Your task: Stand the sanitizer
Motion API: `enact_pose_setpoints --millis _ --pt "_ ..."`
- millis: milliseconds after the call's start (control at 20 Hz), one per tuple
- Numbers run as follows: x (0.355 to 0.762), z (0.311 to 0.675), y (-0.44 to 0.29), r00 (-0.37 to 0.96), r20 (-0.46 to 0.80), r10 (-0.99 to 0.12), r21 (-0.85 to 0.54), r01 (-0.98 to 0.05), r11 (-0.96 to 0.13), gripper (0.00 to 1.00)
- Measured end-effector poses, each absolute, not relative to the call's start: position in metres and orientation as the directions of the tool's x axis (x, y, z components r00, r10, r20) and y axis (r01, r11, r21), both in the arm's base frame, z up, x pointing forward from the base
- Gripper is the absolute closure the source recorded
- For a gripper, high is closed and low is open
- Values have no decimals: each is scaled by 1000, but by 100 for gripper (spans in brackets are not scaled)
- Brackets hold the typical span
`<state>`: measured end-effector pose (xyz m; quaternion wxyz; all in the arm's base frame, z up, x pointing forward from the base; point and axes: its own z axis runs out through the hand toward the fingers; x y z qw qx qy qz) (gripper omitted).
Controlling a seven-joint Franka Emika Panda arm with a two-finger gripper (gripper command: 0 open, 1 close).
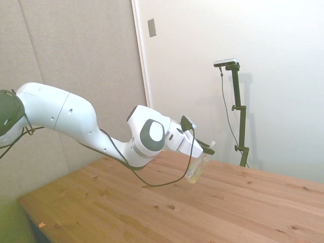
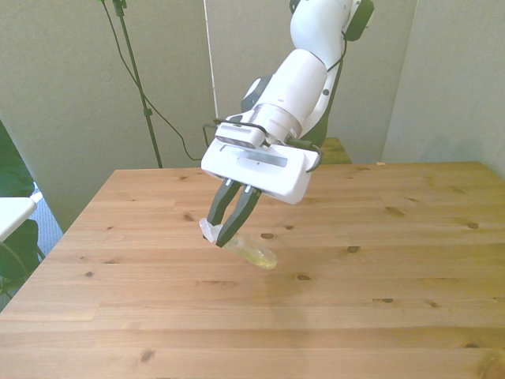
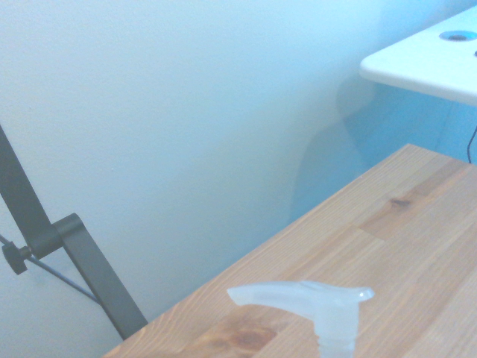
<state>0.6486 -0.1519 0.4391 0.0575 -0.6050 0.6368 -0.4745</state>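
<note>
My gripper has the sanitizer. It will let go of it upright on the bare wood (image 2: 260,320) between its hanging base and the table's near edge.
The sanitizer (image 2: 251,251) is a small clear bottle of pale yellow liquid, held tilted above the wooden table (image 2: 379,300). My gripper (image 2: 230,229) is shut on its neck end, with the bottle's body slanting down toward the front view's right. From the side, the sanitizer (image 1: 196,168) hangs below the gripper (image 1: 206,150), its base clear of the table top. The wrist view catches only its white pump nozzle (image 3: 309,298), close up and blurred.
A white surface (image 2: 14,212) juts in at the front view's left edge, beside the table (image 1: 152,212). A white wall and a grey panel stand behind it.
</note>
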Motion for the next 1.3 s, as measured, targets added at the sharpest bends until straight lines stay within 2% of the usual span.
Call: enact_pose_setpoints --millis 350,750,950,1300 --pt "674 439 -126 -362 563 -743 -717 -660 -223 100" --pt "698 405 -81 -448 632 -632 -737 -600 -312 100" --pt "701 394 -66 -453 664 -595 -723 -592 -356 100" --pt "700 384 -66 -440 689 -576 -700 -608 -373 100"
